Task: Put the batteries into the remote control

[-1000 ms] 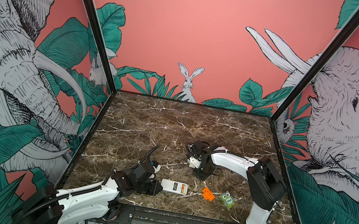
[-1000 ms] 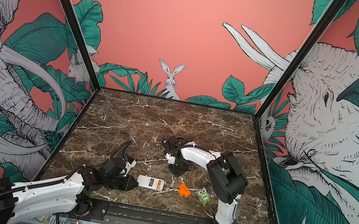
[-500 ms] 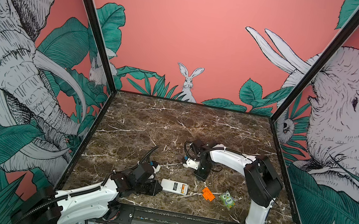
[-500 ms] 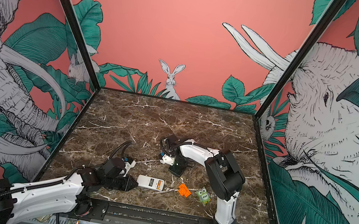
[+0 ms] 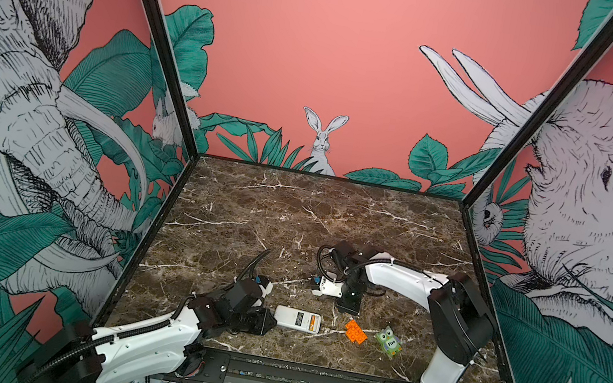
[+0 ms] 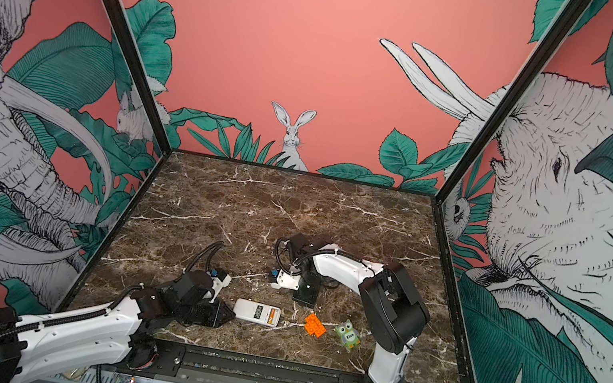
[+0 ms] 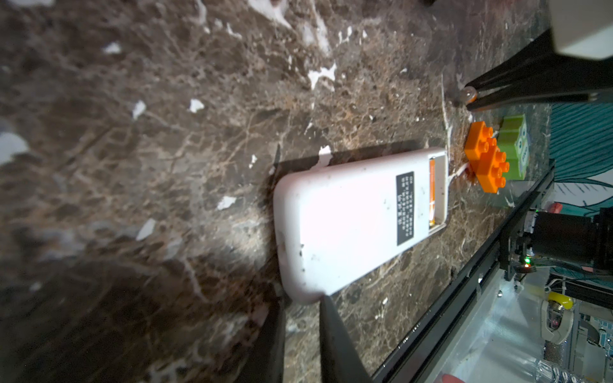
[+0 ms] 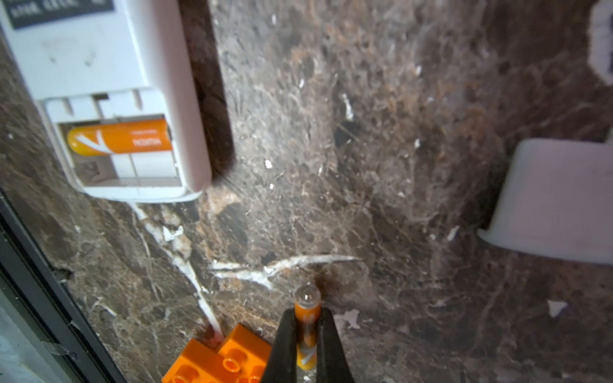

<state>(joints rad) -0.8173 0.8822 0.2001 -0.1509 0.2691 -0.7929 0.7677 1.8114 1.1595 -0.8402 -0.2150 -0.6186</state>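
Next, I set down the battery in my right gripper, which is crosswise to the remote's empty slot, pale end (image 8: 307, 297) out, and regrip it.
The white remote control (image 5: 297, 319) (image 6: 257, 313) lies label side up near the table's front. My left gripper (image 7: 302, 298) is shut on its near end, one finger under it and one on top. One orange battery (image 8: 121, 141) (image 7: 432, 189) lies in the open compartment, and the slot beside it holds nothing. My right gripper (image 8: 307, 313) is shut on another orange battery (image 8: 307, 298), whose pale tip sticks out past the fingertips. In both top views that gripper (image 5: 348, 311) (image 6: 305, 300) hangs low over the table, behind the remote's right end.
An orange studded brick (image 5: 356, 331) (image 8: 219, 361) lies right beside the right fingers, with a green owl toy (image 5: 389, 341) further right. A white plastic piece (image 8: 557, 199) rests on the marble. The black front rail (image 5: 308, 374) runs close to the remote.
The right gripper's jaws have stayed shut and its arm has shifted slightly. The left arm and the remote have not moved.
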